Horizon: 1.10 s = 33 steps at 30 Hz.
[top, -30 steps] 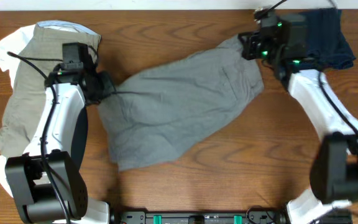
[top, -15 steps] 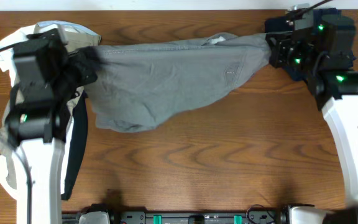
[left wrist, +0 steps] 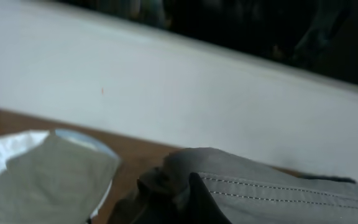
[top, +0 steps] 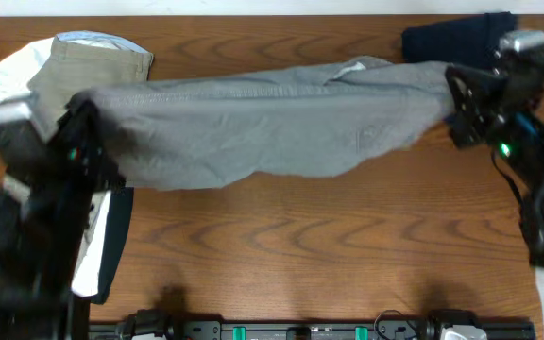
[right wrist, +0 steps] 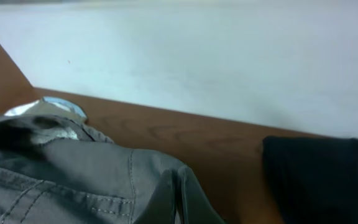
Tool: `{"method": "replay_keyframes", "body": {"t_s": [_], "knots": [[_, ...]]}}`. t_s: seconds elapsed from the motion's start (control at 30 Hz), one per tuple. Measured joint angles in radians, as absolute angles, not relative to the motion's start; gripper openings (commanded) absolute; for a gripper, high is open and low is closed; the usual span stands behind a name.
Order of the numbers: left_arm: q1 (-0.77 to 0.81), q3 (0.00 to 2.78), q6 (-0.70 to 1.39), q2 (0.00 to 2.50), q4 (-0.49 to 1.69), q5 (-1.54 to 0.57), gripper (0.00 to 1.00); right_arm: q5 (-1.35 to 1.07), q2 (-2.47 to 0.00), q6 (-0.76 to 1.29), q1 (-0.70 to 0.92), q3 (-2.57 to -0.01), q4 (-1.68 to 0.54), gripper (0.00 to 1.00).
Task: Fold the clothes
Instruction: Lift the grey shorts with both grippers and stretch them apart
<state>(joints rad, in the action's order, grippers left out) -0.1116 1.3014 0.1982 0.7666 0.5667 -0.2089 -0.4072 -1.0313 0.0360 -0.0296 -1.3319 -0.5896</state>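
Observation:
Next, my left gripper releases the end of the dark grey shorts on the bare wood (top: 191, 66) (left wrist: 148, 160) next to the far end of the khaki-olive shorts. The dark grey shorts still hang stretched in the air.
The dark grey shorts (top: 272, 123) hang stretched in the air across the table, held at both ends. My left gripper (top: 88, 118) is shut on the shorts' left end; stitched grey cloth (left wrist: 272, 186) bunches at the jaws (left wrist: 188, 199) in the left wrist view. My right gripper (top: 456, 94) is shut on the right end; a folded grey edge (right wrist: 104, 180) sits between the jaws (right wrist: 182, 199) in the right wrist view. Khaki-olive shorts (top: 88, 66) lie on a white piece (top: 12, 71) at the far left. A navy piece (top: 456, 38) lies at the back right.
The wooden table (top: 329, 255) lies under the lifted shorts. A white wall (left wrist: 166, 81) runs along the table's far edge. A white and dark garment (top: 102, 246) lies at the left near my left arm. The khaki shorts (left wrist: 36, 180) and the navy piece (right wrist: 322, 180) show in the wrist views.
Both arms rose and pulled apart, lifting the grey shorts off the table and stretching them taut and wider. The cloth went from crumpled to nearly flat in the air.

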Motion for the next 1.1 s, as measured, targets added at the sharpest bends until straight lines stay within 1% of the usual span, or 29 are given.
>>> {"method": "replay_keyframes", "body": {"t_s": [0.2,0.33,0.6,0.8,1.1], "knots": [[-0.117,1.320,0.183,0.604,0.584,-0.187,0.06,-0.378,-0.832,0.037,-0.030,-1.346,-0.701,0.01],[-0.118,1.374,0.182,0.535,0.616,-0.175,0.06,-0.361,-0.743,0.036,-0.031,-1.412,-0.792,0.01],[-0.118,1.429,0.174,0.517,0.657,-0.165,0.06,-0.326,-0.703,0.038,-0.031,-1.520,-0.880,0.01],[-0.118,1.430,0.167,0.631,0.669,-0.178,0.06,-0.318,-0.813,0.059,-0.031,-1.521,-0.908,0.01],[-0.112,1.431,0.159,1.014,0.710,-0.218,0.06,-0.359,-1.198,0.091,-0.030,-1.521,-0.879,0.01]]}}
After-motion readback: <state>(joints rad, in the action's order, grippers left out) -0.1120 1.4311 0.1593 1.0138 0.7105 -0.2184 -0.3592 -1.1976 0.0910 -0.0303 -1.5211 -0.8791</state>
